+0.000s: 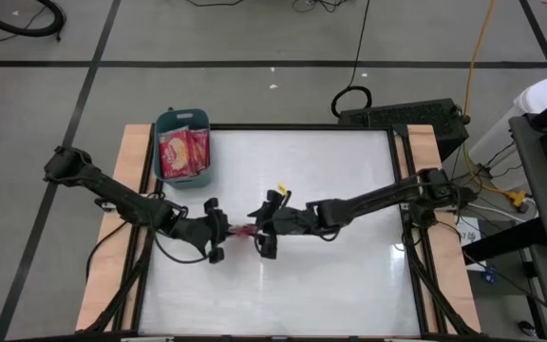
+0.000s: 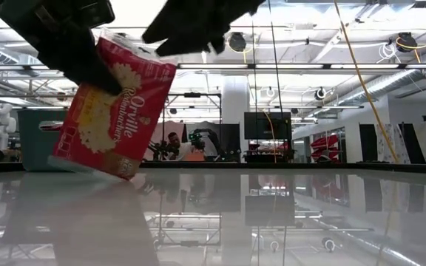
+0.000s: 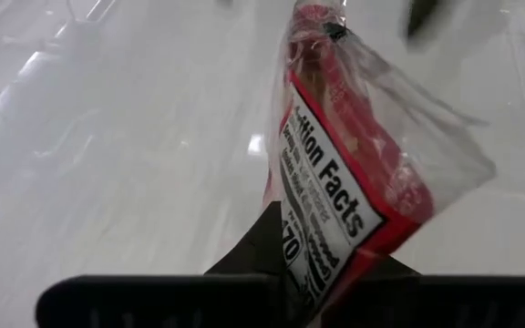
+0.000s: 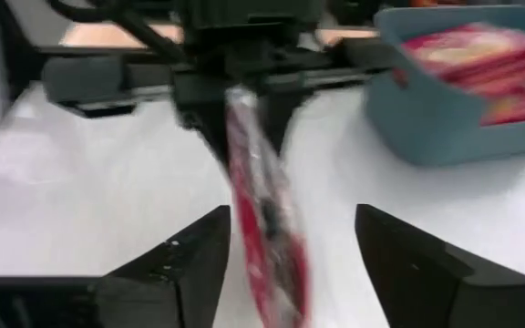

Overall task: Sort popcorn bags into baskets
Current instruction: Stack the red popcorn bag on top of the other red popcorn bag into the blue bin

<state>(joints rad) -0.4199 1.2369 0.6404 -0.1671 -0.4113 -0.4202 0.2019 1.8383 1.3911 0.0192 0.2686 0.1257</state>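
Next, I take the loose end (image 4: pixel 279 278) of the popcorn bag with my right gripper and steady it while my left gripper regrasps, because the bag hangs at an angle in my left gripper.
One red popcorn bag (image 1: pixel 243 231) stands on edge in the air at the table's middle, between my two grippers. My left gripper (image 1: pixel 216 233) is shut on it, and its white nutrition label (image 3: pixel 322 196) faces the left wrist camera. My right gripper (image 4: pixel 292 217) is open. Its fingers stand on either side of the bag's free end (image 4: pixel 267 237) without touching it. The low view shows the bag's picture face (image 2: pixel 113 111). The teal basket (image 1: pixel 164 123) sits at the table's far left corner and holds several red bags (image 1: pixel 182 152). My left gripper pinches the bag's two flat faces between its two fingers at the bag's left end (image 3: pixel 310 260). The fingers come slanting down from the table's left. The bag is tilted, its lower corner (image 2: pixel 120 174) hanging down, and it appears clear of the table.
The white tabletop (image 1: pixel 330 180) lies bare to the right and near side of the grippers. Wooden rails (image 1: pixel 136 171) run along its left and right edges. A black box (image 1: pixel 402 114) and cables lie beyond the far right corner.
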